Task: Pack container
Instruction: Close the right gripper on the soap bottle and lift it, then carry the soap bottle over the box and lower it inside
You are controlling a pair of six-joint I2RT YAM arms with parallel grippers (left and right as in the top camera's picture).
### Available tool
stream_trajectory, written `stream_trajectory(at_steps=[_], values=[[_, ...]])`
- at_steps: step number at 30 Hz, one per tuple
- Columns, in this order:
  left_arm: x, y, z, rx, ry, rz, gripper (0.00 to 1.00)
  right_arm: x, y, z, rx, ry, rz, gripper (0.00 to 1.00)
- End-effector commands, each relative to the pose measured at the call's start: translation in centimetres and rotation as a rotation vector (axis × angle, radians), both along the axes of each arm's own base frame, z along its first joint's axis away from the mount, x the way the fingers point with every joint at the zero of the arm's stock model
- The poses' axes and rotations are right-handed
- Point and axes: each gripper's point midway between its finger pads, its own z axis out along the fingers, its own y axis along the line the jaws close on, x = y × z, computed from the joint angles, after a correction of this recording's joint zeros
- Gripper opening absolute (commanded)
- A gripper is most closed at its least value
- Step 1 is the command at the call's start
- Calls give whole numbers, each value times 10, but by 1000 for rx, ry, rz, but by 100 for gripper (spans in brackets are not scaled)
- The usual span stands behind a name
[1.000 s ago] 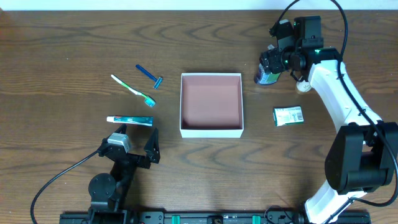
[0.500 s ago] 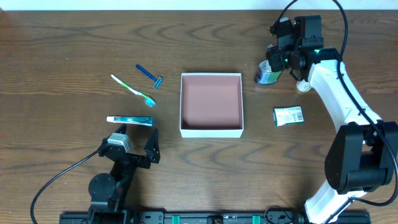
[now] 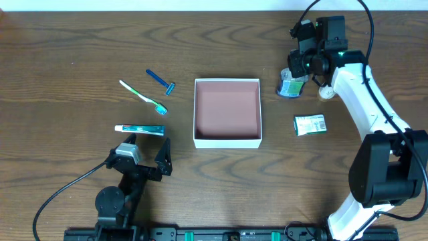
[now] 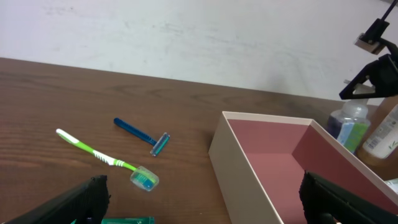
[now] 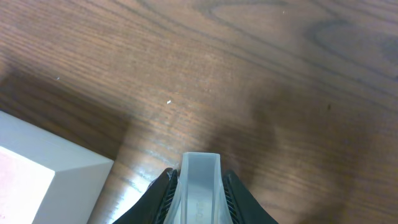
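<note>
My right gripper needs to let go of the clear bottle inside the container's far corner [image 3: 211,92], the one closest to the blue razor.
The container [image 3: 227,112], a square white-walled box with a pink inside, sits mid-table; it also shows in the left wrist view [image 4: 273,162], and one white corner of it [image 5: 43,177] in the right wrist view. Right of its far corner, my right gripper [image 3: 299,69] is shut on a clear bottle with a blue-green label [image 3: 289,88]. The bottle's clear top [image 5: 200,186] fills the gap between the black fingers. My left gripper [image 3: 144,161] rests open near the front edge, left of the container, holding nothing.
A green toothbrush [image 3: 142,97], a blue razor [image 3: 160,82] and a toothpaste tube [image 3: 139,129] lie left of the container. A green packet [image 3: 309,124] and a small white bottle [image 3: 326,93] lie to its right, under the right arm.
The right gripper has closed onto the clear bottle, and the bottle has shifted slightly right with it. The left arm has not moved.
</note>
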Motion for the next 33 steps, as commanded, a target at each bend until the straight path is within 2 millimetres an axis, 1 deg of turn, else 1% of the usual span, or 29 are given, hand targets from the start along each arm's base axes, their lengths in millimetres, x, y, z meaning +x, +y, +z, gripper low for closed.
stream_trajectory(at_steps=[1, 2, 4, 5, 8, 9, 11, 13, 15, 18, 20, 24, 29, 33], values=[[-1, 0, -16, 16, 43, -6, 98, 14, 14, 54, 38, -101, 15, 11], [-1, 0, -16, 16, 43, -6, 98, 14, 16, 63, 39, -107, 18, 10], [-1, 0, -16, 16, 43, -6, 98, 12, 21, 83, 36, -117, 27, 2], [-1, 0, -16, 16, 43, -6, 98, 10, 24, 95, 38, -126, 35, 1], [-1, 0, -16, 16, 43, -6, 98, 5, 38, 127, 33, -164, 58, 1], [-1, 0, -16, 16, 43, -6, 98, 2, 45, 141, 31, -185, 69, 2], [-1, 0, -16, 16, 43, -6, 98, -3, 57, 161, 22, -217, 78, 2], [-1, 0, -16, 16, 43, -6, 98, -11, 72, 180, 11, -251, 92, 3], [-1, 0, -16, 16, 43, -6, 98, -18, 87, 192, -4, -280, 99, 4], [-1, 0, -16, 16, 43, -6, 98, -27, 110, 200, -15, -302, 116, 4], [-1, 0, -16, 16, 43, -6, 98, -35, 130, 200, -3, -301, 142, 5], [-1, 0, -16, 16, 43, -6, 98, -49, 160, 200, 29, -293, 165, 6], [-1, 0, -16, 16, 43, -6, 98, -61, 187, 200, 95, -275, 164, 7], [-1, 0, -16, 16, 43, -6, 98, -66, 204, 191, 125, -242, 160, 7]])
